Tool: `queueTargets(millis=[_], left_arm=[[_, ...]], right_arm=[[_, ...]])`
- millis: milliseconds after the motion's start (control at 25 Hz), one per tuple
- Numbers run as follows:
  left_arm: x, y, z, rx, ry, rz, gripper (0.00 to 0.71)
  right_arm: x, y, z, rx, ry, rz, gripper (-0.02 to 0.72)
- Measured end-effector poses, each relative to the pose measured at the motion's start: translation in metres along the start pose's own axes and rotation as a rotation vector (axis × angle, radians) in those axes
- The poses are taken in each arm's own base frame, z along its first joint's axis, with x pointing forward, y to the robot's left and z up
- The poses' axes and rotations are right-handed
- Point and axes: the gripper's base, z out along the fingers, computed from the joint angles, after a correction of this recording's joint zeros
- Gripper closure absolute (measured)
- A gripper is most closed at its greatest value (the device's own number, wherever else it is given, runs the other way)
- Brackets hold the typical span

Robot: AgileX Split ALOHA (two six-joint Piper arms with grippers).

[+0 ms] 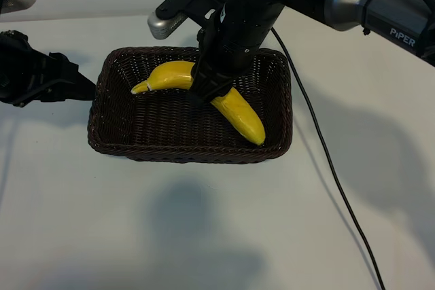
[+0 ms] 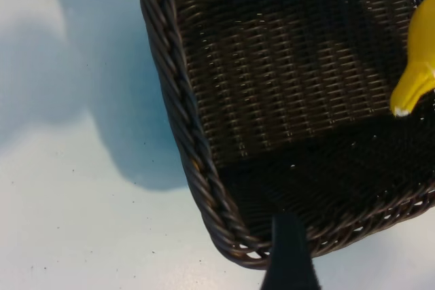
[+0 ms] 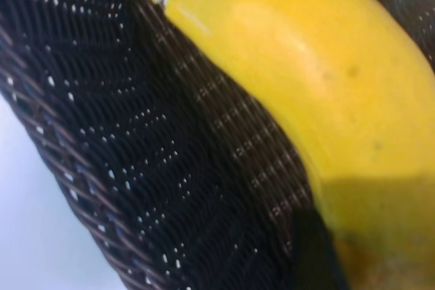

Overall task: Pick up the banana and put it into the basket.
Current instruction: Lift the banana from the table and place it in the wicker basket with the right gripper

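Next, my right gripper lets go of the banana on the basket's bottom, close to the basket's front side (image 1: 182, 121) (image 3: 273, 191).
The yellow banana (image 1: 241, 115) lies aslant inside the dark brown wicker basket (image 1: 190, 151), stem tip toward the basket's left side. My right gripper (image 1: 208, 90) reaches down into the basket and is shut on the banana's middle, hiding that part. In the right wrist view the banana (image 3: 312, 66) fills the frame over the basket weave (image 3: 136, 168), with one dark finger (image 3: 314, 252) against its side. My left gripper (image 1: 76, 87) is parked just outside the basket's left wall, open and holding nothing. The left wrist view shows one finger (image 2: 291, 257) at the basket rim (image 2: 183, 120) and the banana's tip (image 2: 416, 83).
A black cable (image 1: 326, 154) trails from the right arm across the white table to the right of the basket. A grey camera housing (image 1: 166, 22) juts out behind the basket's far edge. Bare table lies in front of the basket.
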Motion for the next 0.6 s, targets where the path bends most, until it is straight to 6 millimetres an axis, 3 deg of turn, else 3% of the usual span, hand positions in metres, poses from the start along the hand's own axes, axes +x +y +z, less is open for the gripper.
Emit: queueTargets(millis=[600], left_arm=[[0.0001,-0.0001,0.0,0.001,0.001,-0.002,0.172]], right_arm=[[-0.0069,0.0054,-0.0002,-0.043,-0.078,-0.197,0.279]])
